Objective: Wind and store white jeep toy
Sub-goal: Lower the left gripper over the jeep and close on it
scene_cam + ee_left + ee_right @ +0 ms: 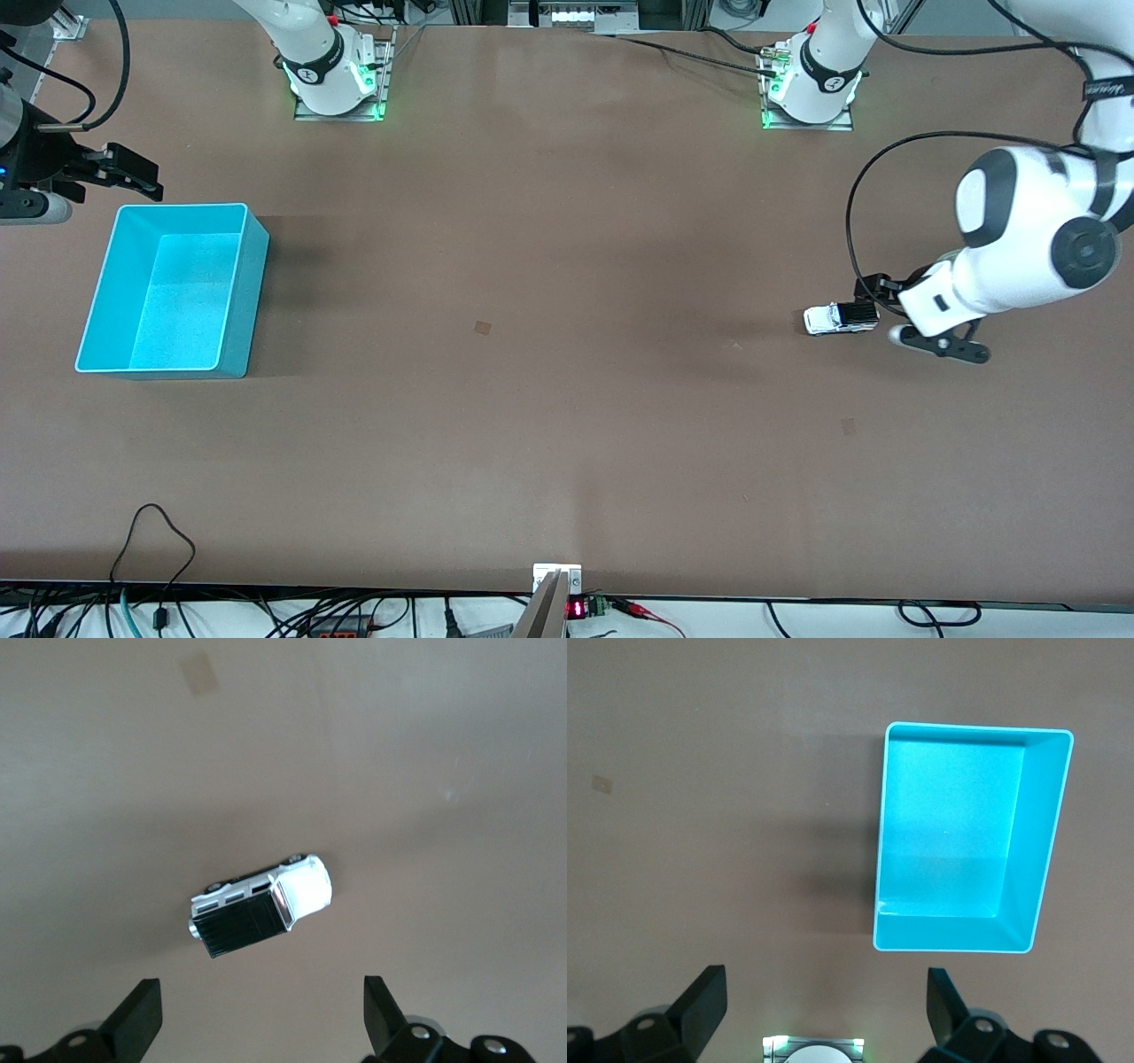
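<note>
The robot's left gripper should close on the sides of the black ribbed roof (857, 315) (241, 924) of the white jeep toy, just behind the jeep's windshield.
The white jeep toy (840, 319) stands on its wheels on the brown table toward the left arm's end. In the left wrist view the jeep toy (261, 906) shows its black ribbed roof. My left gripper (886, 306) hovers high above the table near the jeep, on the side toward the left arm's end. It is open and empty (261, 992), and the jeep lies well below the fingertips, not between them. The turquoise bin (252, 292) sits empty at the right arm's end and also shows in the right wrist view (1041, 833). My right gripper (133, 173) waits open and empty (824, 979) over the table by the bin's farther edge.
A small tan patch (483, 327) marks the table's middle, and another patch (848, 426) lies nearer the front camera than the jeep. The arm bases (337, 89) stand along the farther edge. Cables (159, 532) run along the nearer edge.
</note>
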Robot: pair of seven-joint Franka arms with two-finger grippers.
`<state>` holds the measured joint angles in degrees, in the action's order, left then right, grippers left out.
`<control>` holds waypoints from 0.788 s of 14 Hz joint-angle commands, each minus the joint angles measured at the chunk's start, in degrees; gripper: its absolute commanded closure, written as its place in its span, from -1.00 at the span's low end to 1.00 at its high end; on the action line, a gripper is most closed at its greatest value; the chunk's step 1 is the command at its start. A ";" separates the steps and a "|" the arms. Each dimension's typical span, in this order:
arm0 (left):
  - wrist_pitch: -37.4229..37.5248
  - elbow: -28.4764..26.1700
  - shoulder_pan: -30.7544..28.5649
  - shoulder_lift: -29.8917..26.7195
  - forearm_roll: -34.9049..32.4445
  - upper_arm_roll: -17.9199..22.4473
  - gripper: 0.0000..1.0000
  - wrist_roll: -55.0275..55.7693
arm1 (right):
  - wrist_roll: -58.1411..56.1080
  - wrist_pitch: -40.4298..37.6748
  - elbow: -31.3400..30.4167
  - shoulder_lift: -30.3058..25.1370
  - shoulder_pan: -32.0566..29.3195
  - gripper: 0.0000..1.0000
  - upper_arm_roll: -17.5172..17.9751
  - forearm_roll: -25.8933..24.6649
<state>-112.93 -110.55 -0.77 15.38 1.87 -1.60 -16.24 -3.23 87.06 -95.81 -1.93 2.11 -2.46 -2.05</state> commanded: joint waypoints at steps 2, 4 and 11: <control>-1.06 -3.09 -0.64 0.88 -5.36 -3.05 -1.00 -5.27 | 0.51 -0.40 1.06 0.34 -0.79 -1.00 0.26 3.27; -2.46 -3.62 -1.25 1.93 -6.79 -4.11 -1.00 -10.71 | 0.51 -0.49 1.06 0.34 -0.70 -1.00 0.26 3.28; -12.83 -9.69 -1.87 2.29 -9.40 -5.25 -1.00 -36.82 | 0.51 -0.75 1.06 0.34 -0.35 -1.00 0.44 3.36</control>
<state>-123.88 -119.12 -1.36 18.33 -4.52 -5.04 -47.83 -3.05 87.09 -95.81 -1.92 2.11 -2.36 0.26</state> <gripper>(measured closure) 0.000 0.000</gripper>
